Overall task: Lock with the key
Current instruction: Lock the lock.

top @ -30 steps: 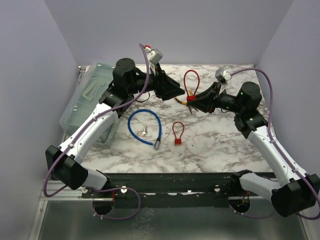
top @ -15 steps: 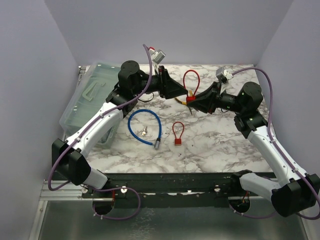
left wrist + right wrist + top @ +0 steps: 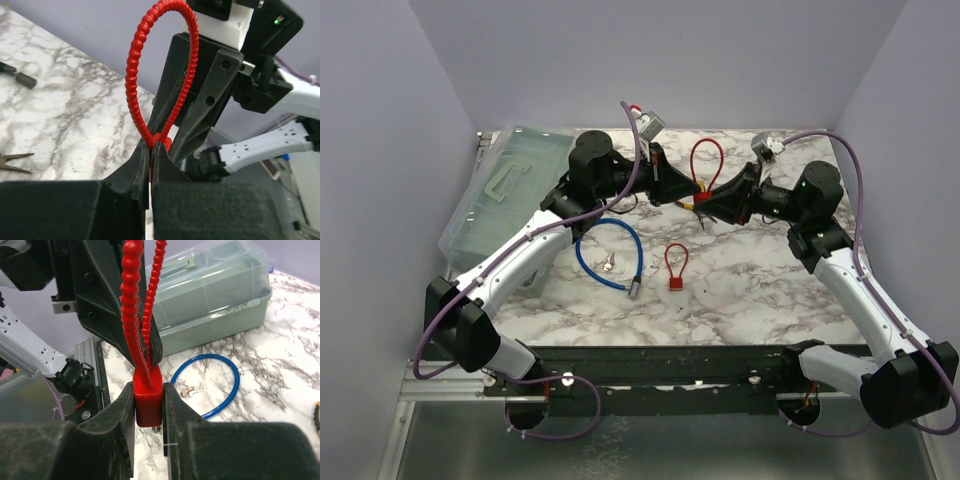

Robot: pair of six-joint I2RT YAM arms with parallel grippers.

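Note:
The key lies under the lock body while the left gripper pinches the foot of the cable above, so the robot's left gripper should open, drop and take the key (image 3: 156, 430).
A red lock (image 3: 148, 396) with a ribbed red cable loop (image 3: 706, 163) is held upright above the back of the marble table. My right gripper (image 3: 148, 390) is shut on the lock's body from both sides. My left gripper (image 3: 151, 147) faces it and is shut on the foot of the cable, just above the body; its black fingers (image 3: 107, 315) stand behind the loop in the right wrist view. A small bunch of keys (image 3: 187, 389) lies on the table inside a blue cable loop (image 3: 609, 254). A bit of metal shows under the lock body; I cannot tell what it is.
A second, smaller red lock (image 3: 675, 268) lies mid-table. A clear plastic box (image 3: 495, 195) stands along the left edge. A yellow-handled tool (image 3: 690, 204) lies under the two grippers. White walls close in the back and sides.
My left arm has reached to the right, up to the held lock, and its jaws have shut at the cable's foot. The right gripper and the lock have stayed where they were.

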